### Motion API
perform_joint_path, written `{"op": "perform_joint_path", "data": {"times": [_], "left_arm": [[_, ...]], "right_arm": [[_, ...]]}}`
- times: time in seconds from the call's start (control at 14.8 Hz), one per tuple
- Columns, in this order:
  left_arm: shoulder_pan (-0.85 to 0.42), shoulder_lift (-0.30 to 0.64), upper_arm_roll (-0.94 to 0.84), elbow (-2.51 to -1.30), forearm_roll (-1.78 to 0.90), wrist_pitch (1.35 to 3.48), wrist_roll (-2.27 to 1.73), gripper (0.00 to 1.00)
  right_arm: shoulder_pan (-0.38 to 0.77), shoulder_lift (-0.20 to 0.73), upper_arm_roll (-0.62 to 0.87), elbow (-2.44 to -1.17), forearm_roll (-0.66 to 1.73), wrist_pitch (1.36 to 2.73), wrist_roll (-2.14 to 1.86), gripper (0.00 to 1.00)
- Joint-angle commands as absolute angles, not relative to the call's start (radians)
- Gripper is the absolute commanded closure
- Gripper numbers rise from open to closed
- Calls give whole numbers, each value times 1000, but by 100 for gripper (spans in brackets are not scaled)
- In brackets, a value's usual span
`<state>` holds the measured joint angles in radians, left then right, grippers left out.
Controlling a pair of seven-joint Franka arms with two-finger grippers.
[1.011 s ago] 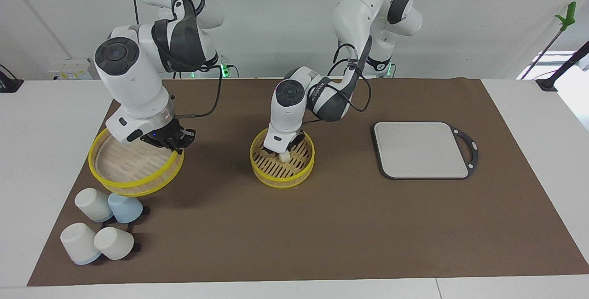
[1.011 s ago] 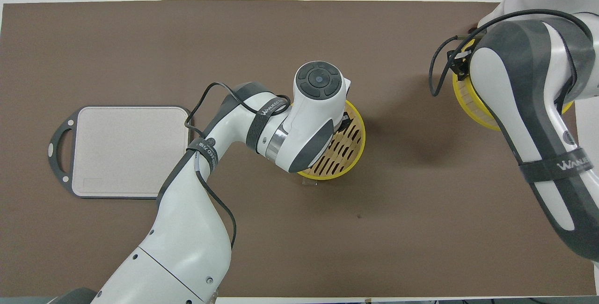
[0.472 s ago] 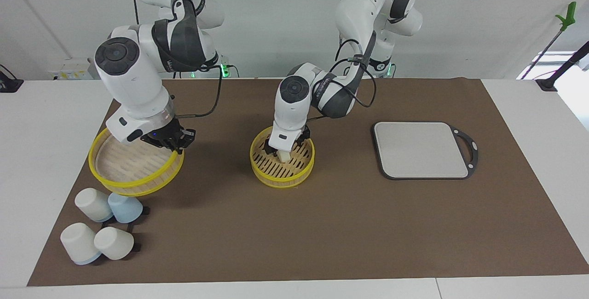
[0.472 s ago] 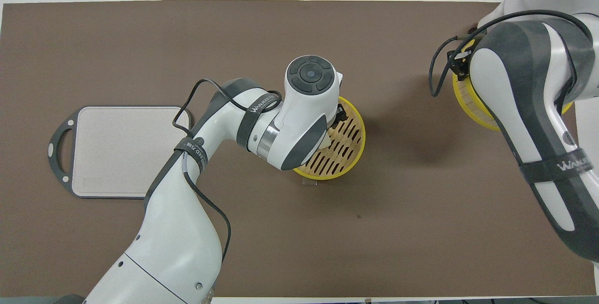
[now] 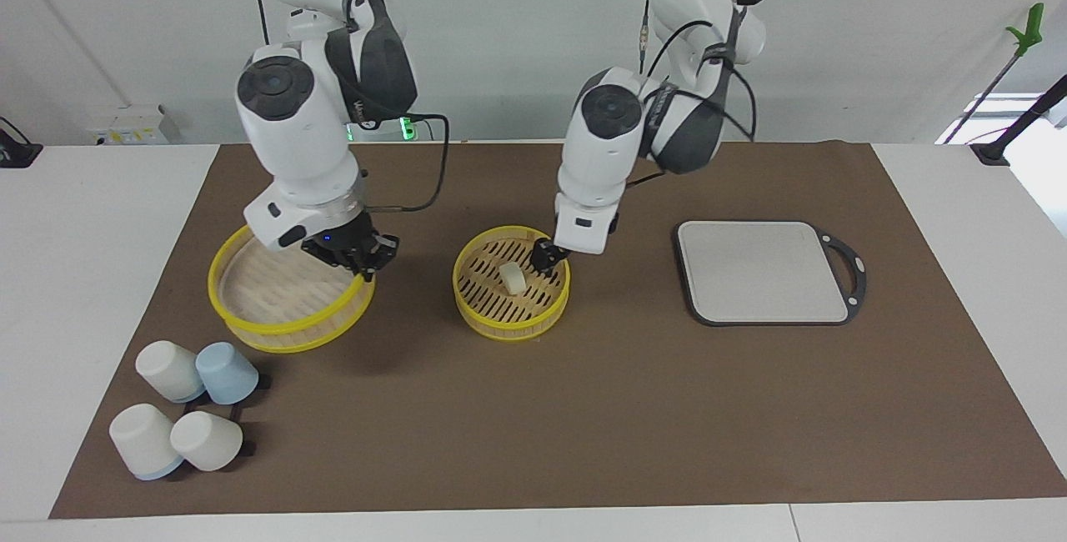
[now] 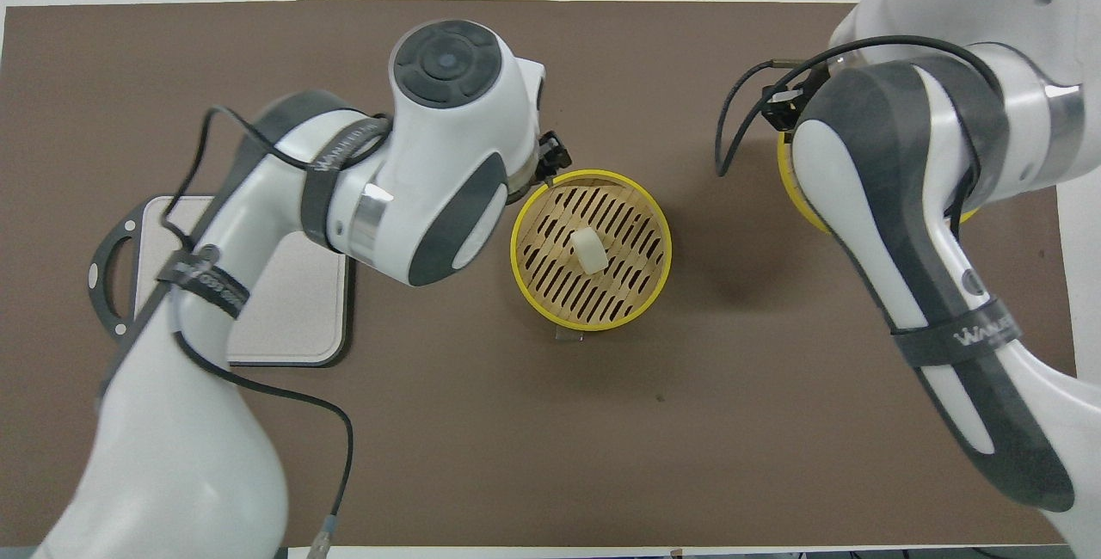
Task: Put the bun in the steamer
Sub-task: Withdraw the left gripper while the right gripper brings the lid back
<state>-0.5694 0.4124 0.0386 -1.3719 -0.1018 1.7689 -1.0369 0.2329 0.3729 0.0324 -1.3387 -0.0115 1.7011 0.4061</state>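
Note:
I will use my right gripper to set the lid down and let go of it on top of the steamer with the bun (image 6: 588,246).
The bun (image 5: 512,278) (image 6: 589,249) lies free on the slatted floor of one steamer (image 5: 461,292) (image 6: 593,327) tier at mid table. My left gripper (image 5: 546,258) (image 6: 550,155) hangs open over that tier's rim, on the side toward the left arm's end, apart from the bun. My right gripper (image 5: 360,263) is shut on the rim of the steamer lid (image 5: 275,292) (image 6: 787,181). It holds that lid tilted above the mat toward the right arm's end. In the overhead view the right arm hides most of that lid.
A grey board with a black handle (image 5: 758,271) (image 6: 284,318) lies toward the left arm's end. Several white and blue cups (image 5: 183,409) stand upside down at the corner farthest from the robots, at the right arm's end. A brown mat covers the table.
My left gripper opened, let the bun go inside the tier, rose and drew off toward the left arm's end. My right arm carried the held lid toward the table's middle.

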Motion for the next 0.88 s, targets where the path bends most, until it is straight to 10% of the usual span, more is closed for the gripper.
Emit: {"op": "perform_joint_path", "data": {"times": [0.0, 0.81], "left_arm": [[-450, 327, 34, -1414, -65, 1679, -945, 0], [-69, 94, 31, -1479, -29, 1425, -138, 0]], "right_arm": [[349, 394, 32, -1341, 2, 1747, 596, 100], [598, 564, 34, -1302, 25, 1960, 1035, 100]]}}
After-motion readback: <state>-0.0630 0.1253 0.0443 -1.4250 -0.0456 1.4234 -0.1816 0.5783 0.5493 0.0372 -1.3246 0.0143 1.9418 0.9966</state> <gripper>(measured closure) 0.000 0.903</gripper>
